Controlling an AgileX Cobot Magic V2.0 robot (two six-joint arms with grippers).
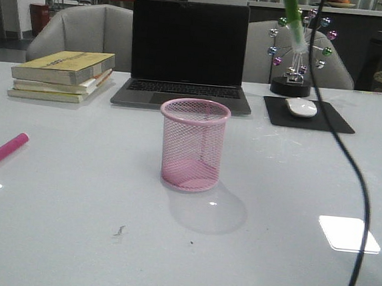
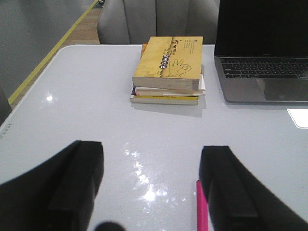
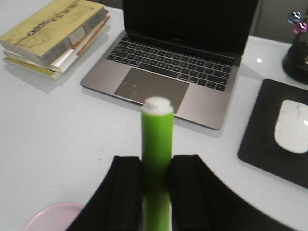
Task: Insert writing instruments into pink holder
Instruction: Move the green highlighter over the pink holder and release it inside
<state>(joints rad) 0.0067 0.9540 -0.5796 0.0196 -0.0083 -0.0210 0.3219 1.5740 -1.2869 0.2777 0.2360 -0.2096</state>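
Observation:
My right gripper is going to let go of the green pen inside the empty pink mesh holder [image 1: 190,132] [image 3: 57,223], so that it leans on the holder's rim.
The pink mesh holder [image 1: 193,144] stands empty at the table's middle; its rim [image 3: 50,214] shows beside my right fingers. High above and right of it hangs the green pen [image 1: 293,18], pale end down. My right gripper [image 3: 156,166] is shut on that green pen [image 3: 157,144]. The pink pen [image 1: 1,150] lies on the table at the left edge. My left gripper [image 2: 151,161] is open above the table, with the pink pen [image 2: 202,208] lying just inside its right finger [image 2: 226,180], untouched.
A stack of yellow books [image 1: 62,73] lies at the back left. An open laptop [image 1: 187,56] sits behind the holder. A mouse [image 1: 301,107] rests on a black pad [image 1: 307,115], with a ball ornament [image 1: 294,55] behind. A black cable [image 1: 350,163] hangs down the right.

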